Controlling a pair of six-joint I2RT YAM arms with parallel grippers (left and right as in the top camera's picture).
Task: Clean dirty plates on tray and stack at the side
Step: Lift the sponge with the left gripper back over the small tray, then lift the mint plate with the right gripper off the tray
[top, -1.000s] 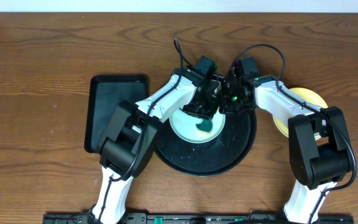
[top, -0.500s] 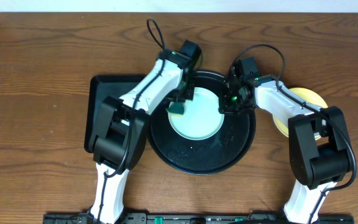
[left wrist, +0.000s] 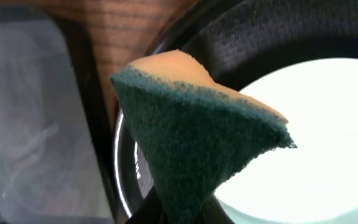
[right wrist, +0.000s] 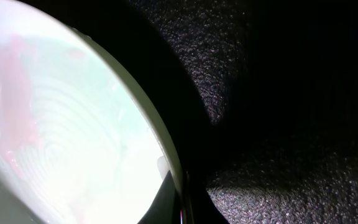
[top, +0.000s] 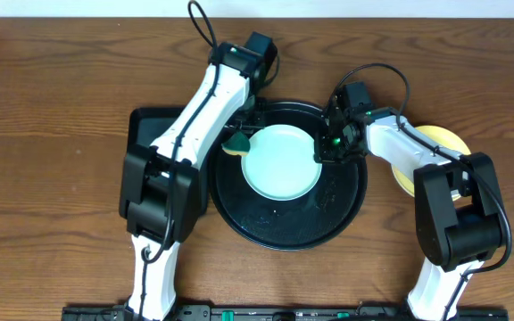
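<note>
The robot's right gripper should release the pale mint plate on top of the yellow plate (top: 439, 161) beside the round black tray.
A pale mint plate (top: 281, 165) lies on the round black tray (top: 284, 227), left of its centre. My right gripper (top: 322, 153) is shut on the plate's right rim, and in the right wrist view the jaws pinch the rim (right wrist: 178, 180) near the bottom edge. A faint reddish smear (right wrist: 14, 74) shows on the plate. My left gripper (top: 237, 141) is shut on a green and yellow sponge (left wrist: 197, 137), which hangs over the tray's left rim (left wrist: 122, 168), just off the plate's (left wrist: 316, 137) left edge. A yellow plate (top: 444, 141) lies on the table right of the tray, partly under the right arm.
A smaller black rectangular tray (top: 150, 165) lies left of the round tray, partly under the left arm. Both arms reach in from the near edge and meet over the round tray. Bare wooden table surrounds everything.
My left gripper has carried the sponge from the plate's middle leftward, off the plate to the tray's left rim. The right gripper and the plate have not moved.
</note>
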